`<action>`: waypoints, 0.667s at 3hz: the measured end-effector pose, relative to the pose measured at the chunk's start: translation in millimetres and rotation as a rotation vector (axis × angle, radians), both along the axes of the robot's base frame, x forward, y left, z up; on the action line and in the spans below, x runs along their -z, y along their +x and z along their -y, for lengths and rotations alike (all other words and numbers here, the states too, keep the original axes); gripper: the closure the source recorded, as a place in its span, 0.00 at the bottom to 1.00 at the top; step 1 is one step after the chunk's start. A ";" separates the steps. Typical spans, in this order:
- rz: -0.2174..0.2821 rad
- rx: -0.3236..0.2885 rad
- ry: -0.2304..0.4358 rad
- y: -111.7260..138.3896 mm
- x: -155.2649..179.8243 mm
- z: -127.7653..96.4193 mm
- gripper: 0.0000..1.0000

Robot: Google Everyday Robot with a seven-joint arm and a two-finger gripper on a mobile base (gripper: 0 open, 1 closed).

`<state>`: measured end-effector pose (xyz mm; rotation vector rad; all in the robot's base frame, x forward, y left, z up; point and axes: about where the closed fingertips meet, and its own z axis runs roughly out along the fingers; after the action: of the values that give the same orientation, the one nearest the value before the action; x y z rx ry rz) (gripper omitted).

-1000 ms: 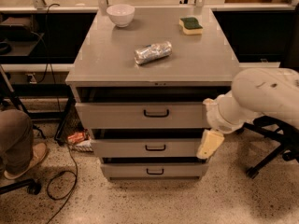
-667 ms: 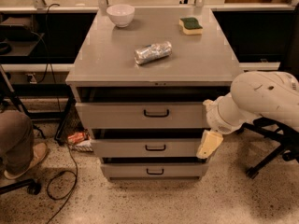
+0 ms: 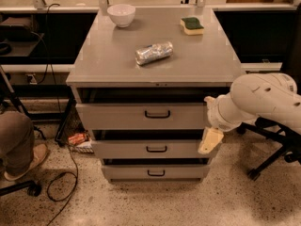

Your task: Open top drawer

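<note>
I should next close my gripper on the top drawer's upper edge (image 3: 199, 104), near the end next to the white arm, since the dark gap there leaves room.
The top drawer (image 3: 117, 117) is the widest grey drawer of the cabinet, with a small black bar handle (image 3: 157, 114) at its centre. A dark gap shows between its front and the cabinet top. My gripper (image 3: 210, 141) hangs down from the white arm (image 3: 258, 102) at the cabinet's right front corner. It is level with the middle drawer (image 3: 122, 149), to the right of and below the top drawer's handle, and holds nothing.
On the cabinet top (image 3: 113, 65) are a white bowl (image 3: 121, 14), a crushed silver can (image 3: 154, 52) and a green-and-yellow sponge (image 3: 192, 25). The bottom drawer (image 3: 127, 172) is lowest. A person's leg (image 3: 16, 142) and cables (image 3: 66, 173) are on the left, a chair base (image 3: 273, 154) on the right.
The arm has shifted very slightly to the left. The gripper stays beside the cabinet's right front corner and the drawers have not moved.
</note>
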<state>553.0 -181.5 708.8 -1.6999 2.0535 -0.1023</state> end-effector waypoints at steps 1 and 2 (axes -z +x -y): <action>0.062 -0.014 -0.020 33.3 7.2 7.2 0.00; 0.086 -0.034 -0.026 58.3 18.8 5.8 0.00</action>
<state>611.3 -187.3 690.0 -1.7152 1.9679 -0.1889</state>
